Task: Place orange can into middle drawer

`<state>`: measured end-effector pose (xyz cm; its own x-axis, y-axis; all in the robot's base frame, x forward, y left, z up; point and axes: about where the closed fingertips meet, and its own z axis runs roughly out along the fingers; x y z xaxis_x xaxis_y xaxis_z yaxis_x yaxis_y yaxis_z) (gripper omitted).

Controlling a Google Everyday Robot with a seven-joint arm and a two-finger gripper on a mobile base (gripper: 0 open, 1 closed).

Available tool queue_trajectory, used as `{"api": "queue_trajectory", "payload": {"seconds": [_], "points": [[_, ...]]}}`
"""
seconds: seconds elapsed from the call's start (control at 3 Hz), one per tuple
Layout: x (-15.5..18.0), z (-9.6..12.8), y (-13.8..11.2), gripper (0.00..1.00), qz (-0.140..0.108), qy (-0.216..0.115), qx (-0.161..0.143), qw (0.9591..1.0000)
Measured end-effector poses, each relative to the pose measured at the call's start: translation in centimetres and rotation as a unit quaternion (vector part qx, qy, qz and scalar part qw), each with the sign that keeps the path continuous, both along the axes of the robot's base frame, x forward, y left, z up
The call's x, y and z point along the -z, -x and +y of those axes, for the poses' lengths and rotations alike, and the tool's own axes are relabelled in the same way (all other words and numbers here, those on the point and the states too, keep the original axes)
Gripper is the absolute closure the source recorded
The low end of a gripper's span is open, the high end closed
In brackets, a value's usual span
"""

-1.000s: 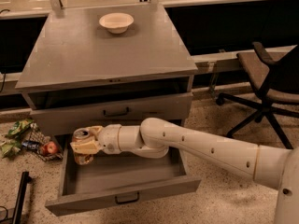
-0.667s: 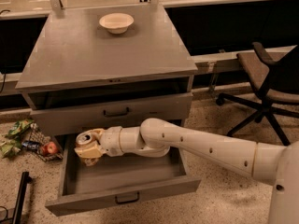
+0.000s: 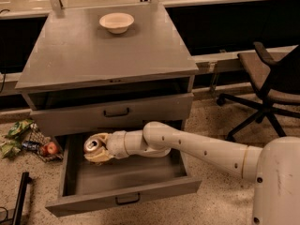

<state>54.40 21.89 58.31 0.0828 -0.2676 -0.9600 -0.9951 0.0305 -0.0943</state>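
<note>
Next, I let go of the orange can with my gripper on the grey bottom of the middle drawer, over toward the snack basket side (image 3: 101, 168).
The orange can (image 3: 93, 145) lies tilted in my gripper (image 3: 97, 153), its silver top with pull tab facing up and left. The gripper is shut on the can and holds it over the left part of the open middle drawer (image 3: 126, 177), inside its walls and just above the grey floor. My white arm reaches in from the lower right across the drawer. The drawer is pulled well out, its black bar handle at the front. The like grey drawer front (image 3: 117, 112) above it is closed.
A cream bowl (image 3: 116, 22) sits at the back of the grey cabinet top (image 3: 108, 55). A small basket of snacks and an apple (image 3: 35, 143) lies on the floor left of the drawer. A black office chair (image 3: 269, 86) stands at the right.
The gripper with the can has sunk a little lower into the drawer and shifted slightly right. The can is still held.
</note>
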Motion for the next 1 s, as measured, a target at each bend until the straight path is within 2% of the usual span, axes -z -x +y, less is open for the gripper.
{"api": "queue_trajectory", "payload": {"seconds": [0.33, 0.67, 1.0], "points": [[0.8, -0.2, -0.4, 1.0, -0.009, 0.002, -0.002, 1.0], [2.7, 0.2, 0.0, 1.0, 0.0, 0.016, -0.002, 0.9999], [8.7, 0.3, 0.6, 0.98, 0.016, 0.037, -0.014, 0.9991]]}}
